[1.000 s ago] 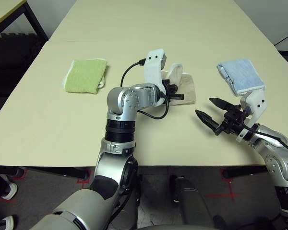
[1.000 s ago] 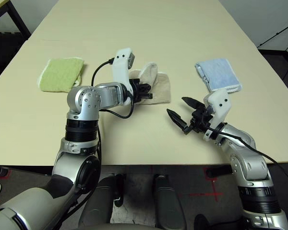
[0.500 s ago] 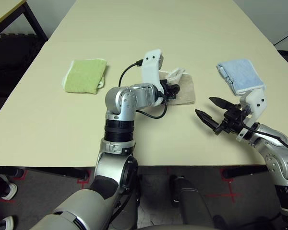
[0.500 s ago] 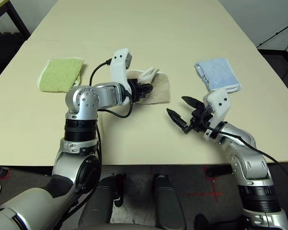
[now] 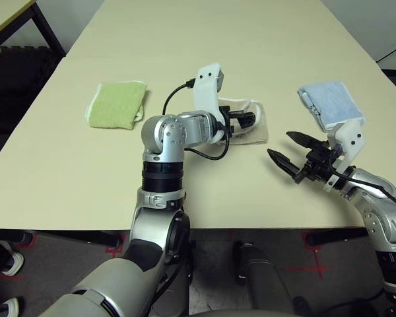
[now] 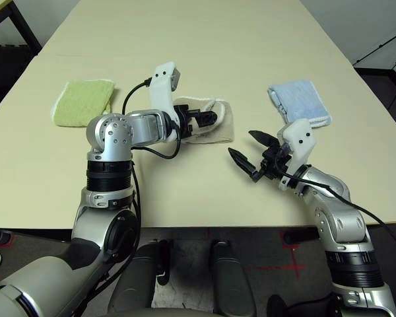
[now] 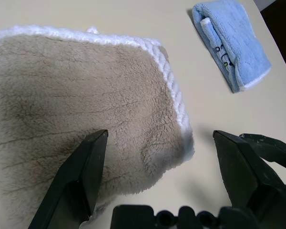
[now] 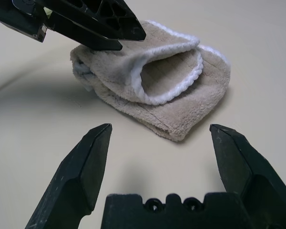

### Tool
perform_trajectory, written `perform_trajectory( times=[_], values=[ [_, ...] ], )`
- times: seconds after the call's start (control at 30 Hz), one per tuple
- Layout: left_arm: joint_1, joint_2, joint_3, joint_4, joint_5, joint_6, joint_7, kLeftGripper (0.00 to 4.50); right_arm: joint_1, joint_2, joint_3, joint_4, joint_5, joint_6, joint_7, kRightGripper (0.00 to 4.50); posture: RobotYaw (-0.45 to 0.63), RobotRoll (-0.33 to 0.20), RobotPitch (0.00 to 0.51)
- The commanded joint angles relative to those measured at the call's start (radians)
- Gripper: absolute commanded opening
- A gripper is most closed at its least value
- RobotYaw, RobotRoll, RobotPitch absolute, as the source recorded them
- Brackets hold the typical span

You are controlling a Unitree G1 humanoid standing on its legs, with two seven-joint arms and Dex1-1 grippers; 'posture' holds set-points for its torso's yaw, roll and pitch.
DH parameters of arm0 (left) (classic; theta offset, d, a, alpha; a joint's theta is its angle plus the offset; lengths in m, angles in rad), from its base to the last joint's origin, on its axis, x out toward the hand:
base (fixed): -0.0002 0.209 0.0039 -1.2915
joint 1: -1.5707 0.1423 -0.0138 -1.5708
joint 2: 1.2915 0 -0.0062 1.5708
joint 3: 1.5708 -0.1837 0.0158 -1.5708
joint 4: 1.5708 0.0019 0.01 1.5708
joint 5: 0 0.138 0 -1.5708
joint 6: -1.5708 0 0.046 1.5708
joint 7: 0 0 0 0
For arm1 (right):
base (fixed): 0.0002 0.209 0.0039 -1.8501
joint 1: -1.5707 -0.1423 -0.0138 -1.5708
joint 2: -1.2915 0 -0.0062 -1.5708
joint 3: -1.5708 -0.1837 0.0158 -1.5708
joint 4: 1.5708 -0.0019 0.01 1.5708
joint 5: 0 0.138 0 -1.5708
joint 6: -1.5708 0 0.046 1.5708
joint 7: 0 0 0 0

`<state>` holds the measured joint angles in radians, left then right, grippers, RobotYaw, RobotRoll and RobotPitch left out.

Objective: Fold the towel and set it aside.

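The white edge of the beige towel curls up off the layer under it. My left gripper should take the top layer's near corner (image 7: 185,150) and lay it flat.
The beige towel (image 5: 259,130) lies folded in the middle of the table, its white-edged top layer curled over in the right wrist view (image 8: 181,95). My left gripper (image 5: 245,119) hovers just over it, open, both black fingers (image 7: 81,176) spread above the beige pile (image 7: 76,109) with nothing between them. My right gripper (image 5: 282,146) stands open to the right of the towel, nearer the table's front edge. It points at the folded end and is clear of it (image 8: 159,129). The left gripper's fingers (image 8: 95,21) show above the towel in the right wrist view.
A lime-green towel (image 5: 117,104) lies folded at the left of the table (image 5: 204,39). A light-blue towel (image 5: 330,105) lies folded at the right, just beyond my right wrist. A darker table corner (image 5: 6,13) stands at the far left.
My left gripper has opened and let go of the towel's raised flap. The flap has dropped in a loose curl onto the rest of the towel. The right arm has barely moved.
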<state>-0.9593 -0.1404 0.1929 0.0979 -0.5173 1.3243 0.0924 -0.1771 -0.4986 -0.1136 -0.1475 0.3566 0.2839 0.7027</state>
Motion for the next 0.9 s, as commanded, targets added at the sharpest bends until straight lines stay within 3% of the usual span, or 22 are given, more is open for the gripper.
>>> perform_trajectory(
  times=[0.03,0.43,0.7,0.9],
  values=[
    [-0.002,-0.104,-0.02,0.004,-0.016,0.005,-0.006,4.47,0.012,-0.01,0.002,0.011,-0.009,-0.01,0.005,4.5,-0.01,0.0,0.153],
    [-0.001,-0.08,-0.112,0.03,0.0,-0.063,-0.052,4.47,0.017,-0.012,0.001,0.002,-0.013,-0.001,-0.001,4.5,-0.03,0.0,0.163],
    [0.055,0.029,-0.343,0.058,0.116,-0.212,-0.161,4.47,0.041,-0.02,-0.014,-0.024,-0.004,0.011,-0.01,4.5,-0.05,0.0,0.17],
    [0.069,0.057,-0.398,0.089,0.188,-0.294,-0.207,4.47,0.053,-0.027,-0.021,-0.036,0.0,0.018,-0.017,4.5,-0.06,0.0,0.174]
  ],
)
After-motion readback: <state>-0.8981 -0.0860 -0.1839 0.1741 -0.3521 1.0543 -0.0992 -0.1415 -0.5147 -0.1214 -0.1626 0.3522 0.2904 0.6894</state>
